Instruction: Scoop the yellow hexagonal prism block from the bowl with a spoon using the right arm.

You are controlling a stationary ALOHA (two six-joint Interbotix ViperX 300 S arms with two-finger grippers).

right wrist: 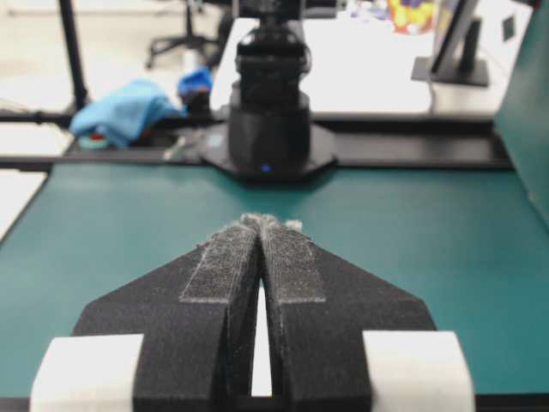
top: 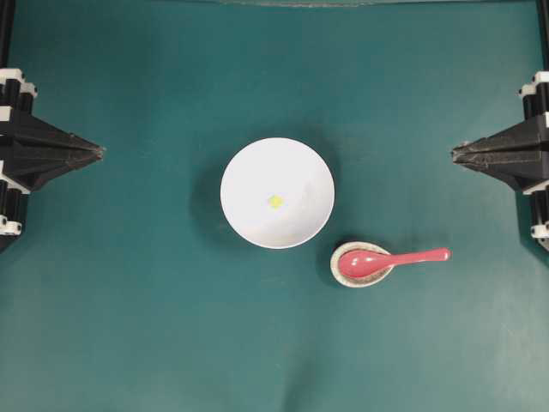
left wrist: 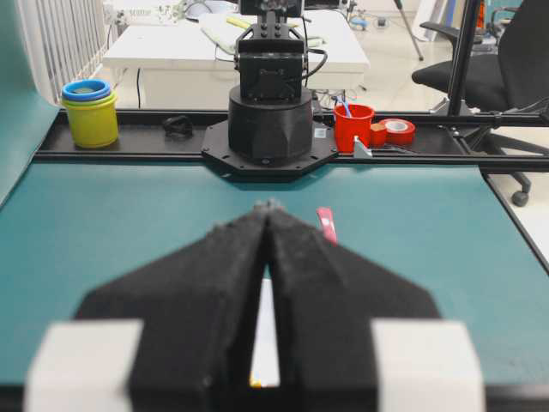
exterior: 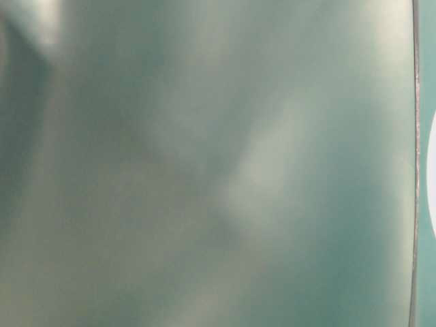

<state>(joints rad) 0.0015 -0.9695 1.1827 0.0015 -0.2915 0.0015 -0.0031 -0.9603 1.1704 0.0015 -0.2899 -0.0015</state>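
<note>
The robot's right gripper will close on the handle [top: 407, 257] of the pink-red spoon, near the spoon's scoop and just outside the edge of the speckled spoon rest.
The white bowl [top: 277, 193] stands mid-table with the tiny yellow hexagonal prism block [top: 275, 202] lying inside it. Just right of the bowl and nearer the front, the pink-red spoon [top: 386, 260] rests with its scoop in a small speckled spoon rest [top: 361, 264] and its handle pointing right. At the right edge my right gripper [top: 454, 154] [right wrist: 268, 221] is shut and holds nothing, well away from the spoon. Opposite it, my left gripper [top: 101, 152] [left wrist: 268, 206] is shut and empty too. The left wrist view shows a strip of the bowl [left wrist: 265, 343] between the fingers and the spoon's handle tip [left wrist: 326, 225].
Green cloth covers the table [top: 137, 326]. The table-level view is a blur of green with a white sliver of the bowl [exterior: 432, 177] at its right edge. Beyond the table's far rail stand a yellow cup [left wrist: 89, 113], a red cup [left wrist: 353, 127] and tape rolls [left wrist: 397, 130].
</note>
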